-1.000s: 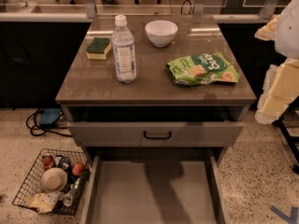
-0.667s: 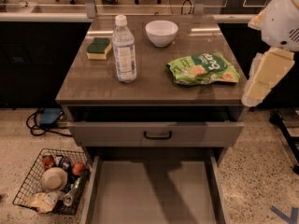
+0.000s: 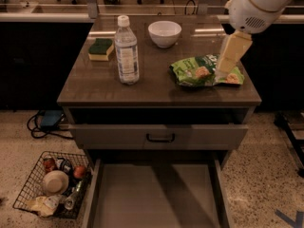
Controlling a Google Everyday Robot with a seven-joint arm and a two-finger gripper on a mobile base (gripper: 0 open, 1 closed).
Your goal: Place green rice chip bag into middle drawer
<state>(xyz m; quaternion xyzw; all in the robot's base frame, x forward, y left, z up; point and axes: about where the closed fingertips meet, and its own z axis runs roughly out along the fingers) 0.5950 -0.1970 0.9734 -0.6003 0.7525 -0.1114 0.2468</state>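
My right gripper is going to close on the green rice chip bag, at the bag's half (image 3: 195, 68) closest to the water bottle.
The green rice chip bag (image 3: 197, 71) lies flat on the right side of the wooden tabletop (image 3: 152, 82). My open right gripper comes down from the white arm at the upper right and sits over the bag's right end, well above its surface. The middle drawer (image 3: 154, 194) is pulled wide open at the bottom of the view, its pale-grey floor bare. Above it is a grey drawer front with a small black handle (image 3: 160, 137), pulled out slightly.
A water bottle (image 3: 127, 51) stands left of centre on the tabletop, with a white bowl (image 3: 164, 33) behind and a green-and-yellow sponge (image 3: 101, 49) at the back left. A wire basket (image 3: 52, 184) of items sits on the floor left of the drawers. Cables (image 3: 45, 122) lie nearby.
My right arm has swung in from the right edge, leftwards and backwards, so the open gripper is now over the right end of the bag in this view. The bag and the drawers have not moved.
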